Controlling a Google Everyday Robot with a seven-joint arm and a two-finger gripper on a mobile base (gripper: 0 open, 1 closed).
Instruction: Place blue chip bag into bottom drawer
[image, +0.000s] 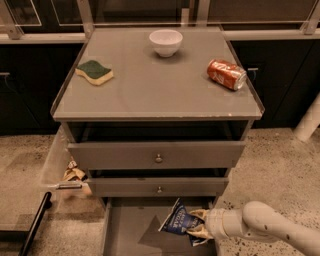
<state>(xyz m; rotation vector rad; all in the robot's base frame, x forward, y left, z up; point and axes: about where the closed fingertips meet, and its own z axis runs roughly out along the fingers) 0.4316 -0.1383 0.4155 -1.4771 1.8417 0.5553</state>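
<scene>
Next, I drop the blue chip bag midway across the open bottom drawer (162, 223), in line with the round knobs.
The blue chip bag (179, 221) is a crumpled dark-blue foil bag with white lettering. It hangs over the right part of the open bottom drawer (125, 230), a wide shallow grey tray pulled out below the cabinet. My gripper (198, 224) reaches in from the lower right on a white arm and is shut on the bag's right end, one finger above and one below. The bag is tilted, its left corner raised, casting a shadow on the drawer floor.
On the cabinet top (150, 95) are a white bowl (166, 42), a green-and-yellow sponge (94, 72) and a red soda can (227, 74) lying on its side. Two upper drawers with round knobs (158, 159) are above. Crumpled brown paper (73, 174) lies at the left.
</scene>
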